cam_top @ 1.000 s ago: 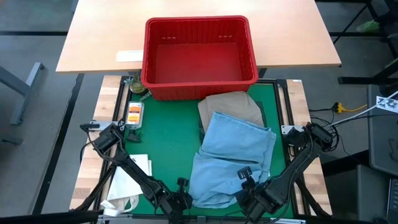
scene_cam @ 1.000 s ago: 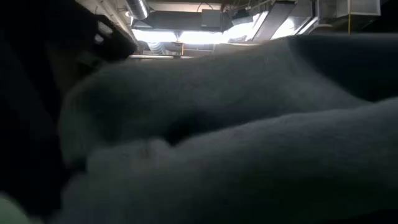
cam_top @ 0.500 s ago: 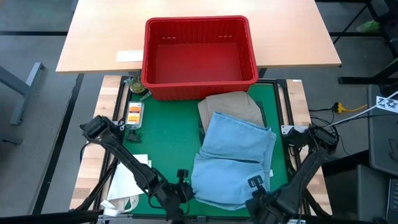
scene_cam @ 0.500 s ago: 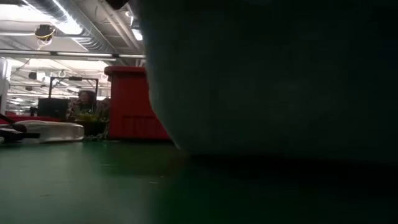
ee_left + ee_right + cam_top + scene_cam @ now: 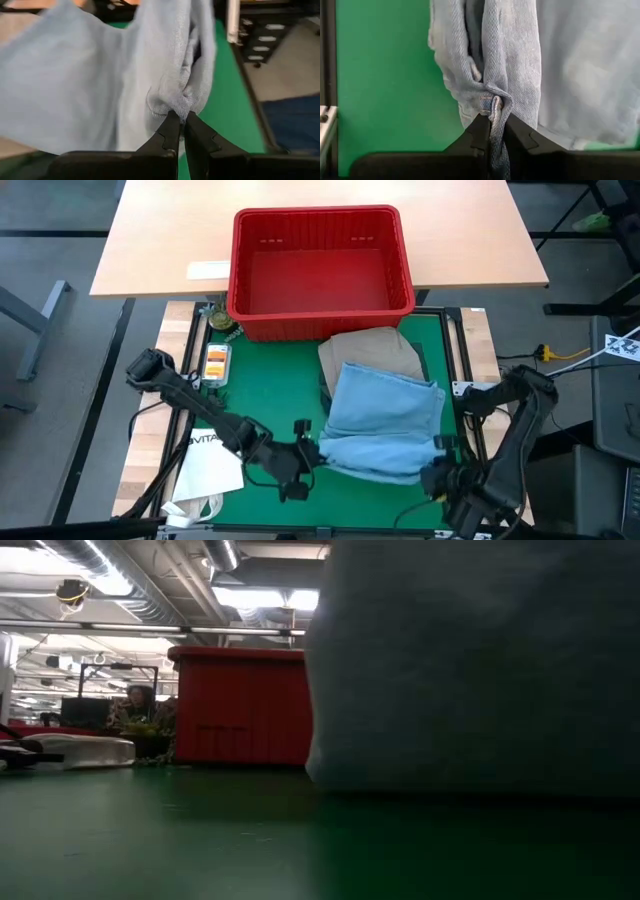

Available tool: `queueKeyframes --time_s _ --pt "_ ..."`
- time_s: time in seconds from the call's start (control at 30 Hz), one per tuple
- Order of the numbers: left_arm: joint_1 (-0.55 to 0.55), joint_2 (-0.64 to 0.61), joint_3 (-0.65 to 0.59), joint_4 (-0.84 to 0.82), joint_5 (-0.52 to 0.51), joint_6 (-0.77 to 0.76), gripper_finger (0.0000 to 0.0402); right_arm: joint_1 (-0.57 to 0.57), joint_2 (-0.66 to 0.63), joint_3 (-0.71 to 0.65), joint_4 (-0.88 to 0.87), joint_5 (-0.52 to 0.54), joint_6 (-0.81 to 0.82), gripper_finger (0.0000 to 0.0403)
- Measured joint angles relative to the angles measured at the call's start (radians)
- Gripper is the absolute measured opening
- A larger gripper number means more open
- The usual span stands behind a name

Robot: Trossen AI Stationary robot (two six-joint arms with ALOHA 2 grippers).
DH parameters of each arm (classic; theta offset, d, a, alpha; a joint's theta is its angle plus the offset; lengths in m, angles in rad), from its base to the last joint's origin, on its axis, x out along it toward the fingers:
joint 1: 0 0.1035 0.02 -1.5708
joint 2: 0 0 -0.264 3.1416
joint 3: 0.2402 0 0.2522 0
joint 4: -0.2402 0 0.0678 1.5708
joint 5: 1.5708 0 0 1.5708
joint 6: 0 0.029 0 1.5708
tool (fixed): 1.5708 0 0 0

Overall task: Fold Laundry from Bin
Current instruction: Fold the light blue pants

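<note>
I will use my left gripper to release the near end of the light blue garment at its far edge, on the khaki-tan garment (image 5: 345, 369).
A light blue denim garment (image 5: 385, 415) lies on the green mat (image 5: 270, 400), its far part overlapping a khaki-tan garment (image 5: 372, 348). Its near edge is raised and stretched between both grippers. My left gripper (image 5: 312, 455) is shut on the near-left end, and my right gripper (image 5: 437, 470) is shut on the near-right end. The red bin (image 5: 320, 315) stands at the mat's far edge, and no laundry shows inside it. In the low view, the blue cloth (image 5: 470, 660) fills the right side next to the bin (image 5: 245, 705). My left gripper pinches a bunched fold of several layers (image 5: 176, 106) at the garment's near-left end between its two fingers (image 5: 170, 131). It comes slanting down from the mat's left. That end is lifted, and the cloth runs away to the right. My right gripper pinches a hemmed edge (image 5: 492, 106) at the garment's near-right end between its two fingers (image 5: 479, 131), pointing steeply down. A strip of the hem runs back between the fingers. The cloth beyond is gathered in folds, lifted off the mat at this end.
A white paper bag printed "VITA" (image 5: 205, 470) lies at the mat's near left, beside my left arm. Small items (image 5: 216, 360) sit along the mat's left edge. A tan table (image 5: 150, 240) with a white sheet (image 5: 208, 270) lies beyond the bin.
Both grippers have risen from the mat's near edge, staying shut on the blue garment. My left gripper went toward the far edge and the right, my right gripper toward the right edge while rolling. The garment's near end has lifted and come toward the far edge; its far part stayed.
</note>
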Motion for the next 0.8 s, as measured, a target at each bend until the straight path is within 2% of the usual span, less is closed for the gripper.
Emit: queueKeyframes --time_s 0.3,0.5,0.63,0.8 --pt "0.151 -0.024 0.0 0.003 -0.035 0.103 0.0005 -0.087 -0.115 -0.003 -0.003 0.062 -0.042 0.0033" --pt "0.245 -0.024 0.0 -0.01 -0.034 0.104 0.0005 -0.163 -0.152 -0.021 0.001 0.08 -0.224 0.0033" --pt "0.296 -0.024 0.0 -0.029 -0.033 0.104 0.0005 -0.204 -0.229 -0.131 0.004 0.078 -0.267 0.0033" --pt "0.35 -0.024 0.0 -0.036 -0.032 0.105 0.0005 -0.244 -0.375 -0.301 0.003 0.097 -0.228 0.0033"
